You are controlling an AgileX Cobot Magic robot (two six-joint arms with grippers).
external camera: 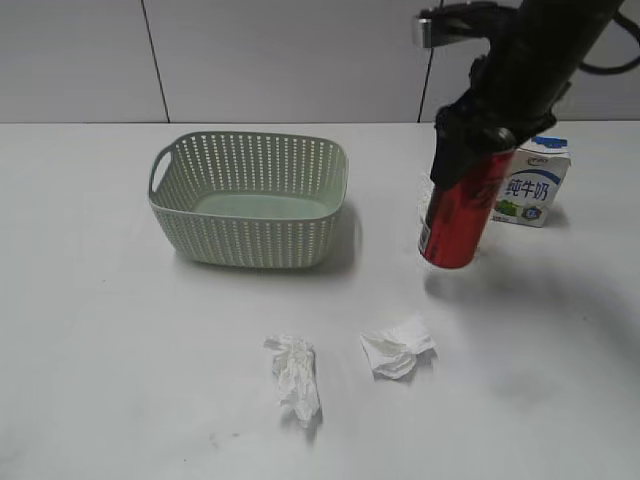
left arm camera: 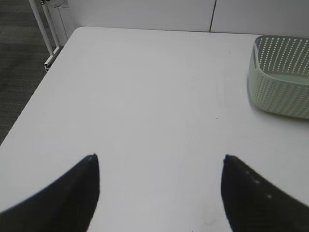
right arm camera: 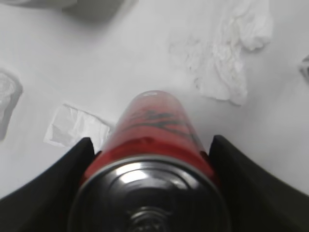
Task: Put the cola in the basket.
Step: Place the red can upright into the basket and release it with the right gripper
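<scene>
I will use my right gripper to set the cola down upright and let go of it on the basket's bottom close to the basket's front side (external camera: 273,214).
The cola (external camera: 458,220) is a tall red can, tilted and lifted off the table, right of the basket. My right gripper (external camera: 470,150) is shut on its upper part; in the right wrist view the can (right arm camera: 154,130) sits between both fingers (right arm camera: 150,159), silver top toward the camera. The pale green basket (external camera: 250,200) stands empty at the centre left; its corner shows in the left wrist view (left arm camera: 280,82). My left gripper (left arm camera: 159,166) is open and empty over bare table, left of the basket.
A white-and-blue milk carton (external camera: 535,180) stands behind the can at the right. Two crumpled white tissues (external camera: 295,375) (external camera: 398,350) lie in front; tissues also show below the can in the right wrist view (right arm camera: 222,53). The table's left edge (left arm camera: 36,96) is near.
</scene>
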